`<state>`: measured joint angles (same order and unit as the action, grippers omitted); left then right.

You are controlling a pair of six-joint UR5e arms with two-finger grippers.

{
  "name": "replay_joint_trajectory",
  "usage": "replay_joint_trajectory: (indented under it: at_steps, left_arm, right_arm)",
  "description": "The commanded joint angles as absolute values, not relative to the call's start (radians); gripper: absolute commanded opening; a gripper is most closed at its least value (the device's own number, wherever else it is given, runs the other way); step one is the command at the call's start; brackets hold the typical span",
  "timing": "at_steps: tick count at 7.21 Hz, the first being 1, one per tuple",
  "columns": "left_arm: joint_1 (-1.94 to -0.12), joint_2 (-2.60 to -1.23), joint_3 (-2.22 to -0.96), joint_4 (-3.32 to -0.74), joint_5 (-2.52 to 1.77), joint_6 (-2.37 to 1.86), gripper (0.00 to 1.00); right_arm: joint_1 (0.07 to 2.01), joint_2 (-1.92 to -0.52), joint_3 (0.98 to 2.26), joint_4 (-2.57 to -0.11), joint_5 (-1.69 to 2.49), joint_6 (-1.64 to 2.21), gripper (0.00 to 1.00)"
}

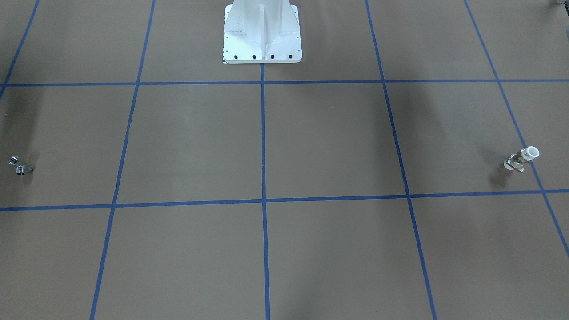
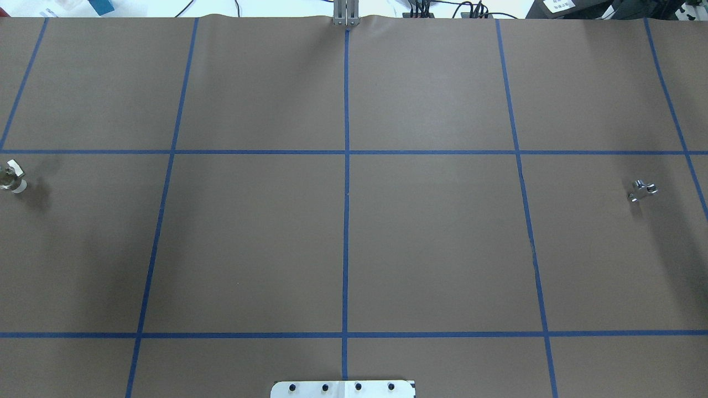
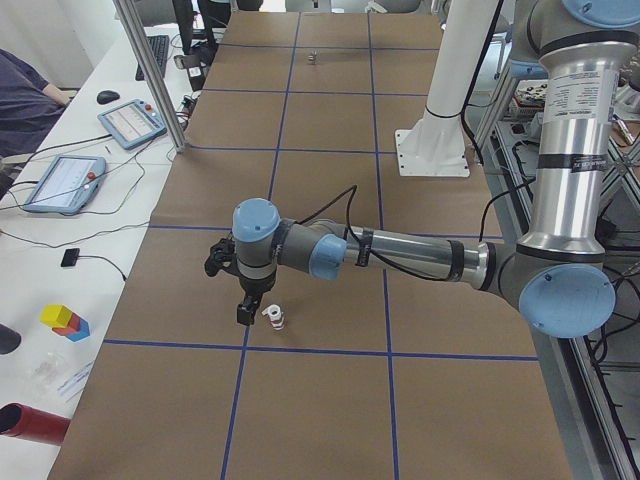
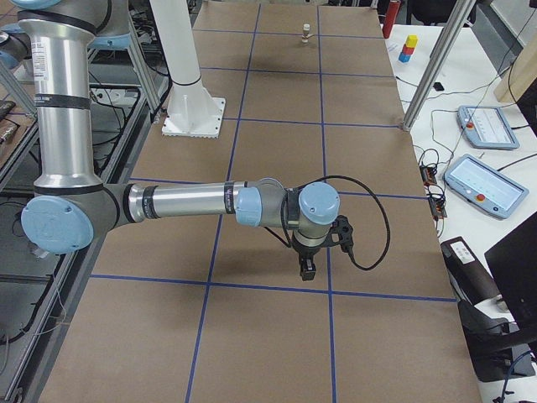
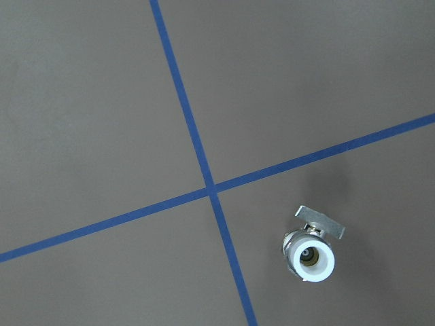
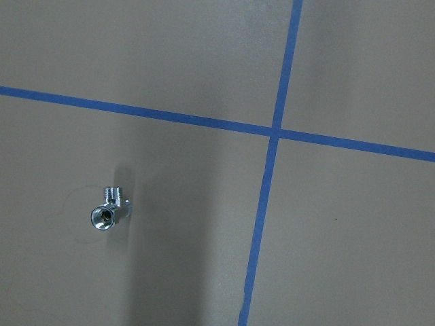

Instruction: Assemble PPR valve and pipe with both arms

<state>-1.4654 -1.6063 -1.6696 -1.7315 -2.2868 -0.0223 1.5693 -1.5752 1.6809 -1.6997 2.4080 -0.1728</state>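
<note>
Next, my left gripper needs to go to the white collar (image 1: 530, 153) (image 5: 315, 261) at the top of the PPR valve and close there, above its lever tab.
The PPR valve (image 1: 522, 159), white collar up with a silvery middle and a flat lever tab, stands on the brown mat at the robot's far left (image 2: 11, 177). It shows from above in the left wrist view (image 5: 311, 251). My left gripper (image 3: 245, 315) hangs well above the valve (image 3: 272, 317); I cannot tell whether it is open or shut. The chrome pipe (image 1: 18, 165) lies at the far right (image 2: 641, 189) and shows in the right wrist view (image 6: 109, 209). My right gripper (image 4: 307, 270) hovers over that spot; its state cannot be told.
The white bolted pedestal (image 1: 262, 31) stands at the robot's side of the mat (image 2: 343, 388). Blue tape lines grid the brown mat. Side benches hold tablets (image 3: 60, 180) (image 4: 491, 185), cables and coloured blocks (image 3: 63, 320). A metal post (image 3: 150, 70) stands at the mat's edge.
</note>
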Motion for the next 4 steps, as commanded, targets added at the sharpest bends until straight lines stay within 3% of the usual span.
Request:
replay_joint_trajectory:
  at_steps: [1, 4]
  left_arm:
    - [-1.403, -1.62, -1.667, -1.74, -2.312, -0.101, 1.0]
    - [-1.303, -1.605, -1.643, -1.823, -2.31, -0.231, 1.0]
  right_arm:
    - [1.569, -1.574, 1.681, -1.698, 2.407, -0.173, 0.99]
    - [1.569, -1.575, 1.68, -1.7, 2.405, -0.173, 0.99]
